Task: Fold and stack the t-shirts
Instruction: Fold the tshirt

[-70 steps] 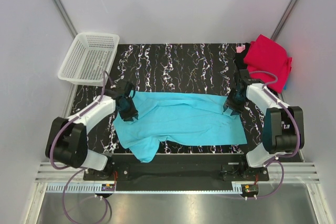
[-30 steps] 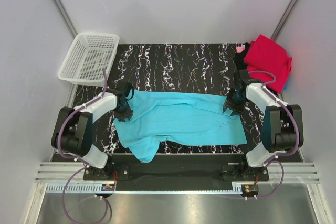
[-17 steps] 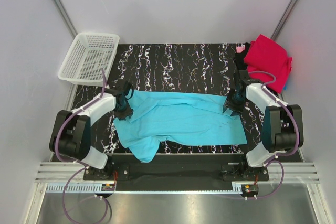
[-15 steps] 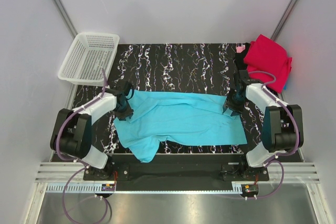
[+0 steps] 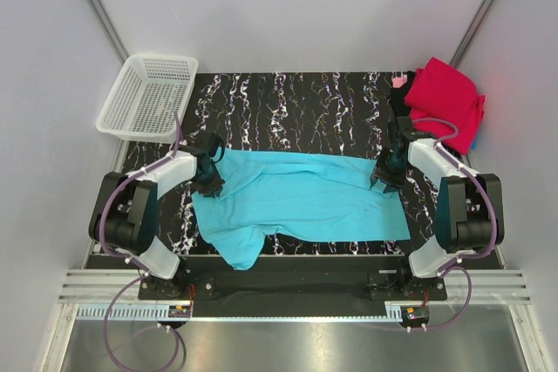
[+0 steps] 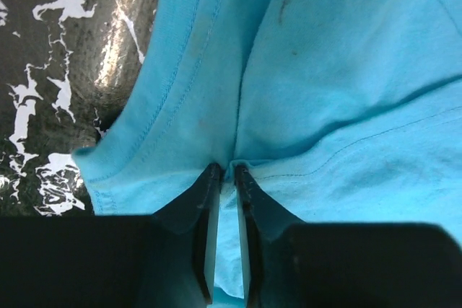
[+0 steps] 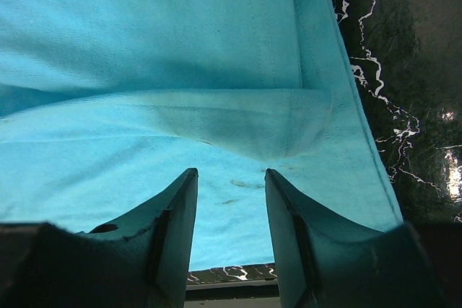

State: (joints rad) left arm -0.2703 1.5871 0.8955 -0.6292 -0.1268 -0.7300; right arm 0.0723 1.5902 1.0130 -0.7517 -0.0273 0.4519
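The robot's left gripper bunches the turquoise-blue t-shirt into a fold at the end of the folded edge, so it should open and pinch only the folded edge's tip point(image 6: 247, 164) before it lifts.
The turquoise-blue t-shirt point(image 5: 305, 198) lies spread across the black marble table, with a bunched sleeve hanging at the front left. My left gripper point(image 5: 208, 177) is at its left edge. In the left wrist view the gripper point(image 6: 225, 169) is shut on a pinched ridge of the turquoise cloth point(image 6: 339, 70). My right gripper point(image 5: 386, 172) sits at the shirt's back right corner. In the right wrist view the gripper point(image 7: 229, 175) is open, with turquoise cloth point(image 7: 144, 48) flat under the gap. The crimson red shirt point(image 5: 446, 100) lies at the back right, with a pink bit point(image 5: 398, 81) beside it.
A white mesh basket point(image 5: 146, 96) stands at the back left corner. Bare marble table point(image 5: 296, 111) runs behind the shirt. Metal rails point(image 5: 288, 289) run along the near edge by the arm bases.
My left arm's elbow has swung in toward the table while its gripper stayed on the shirt's left edge, which shifted slightly right. The right arm has not moved.
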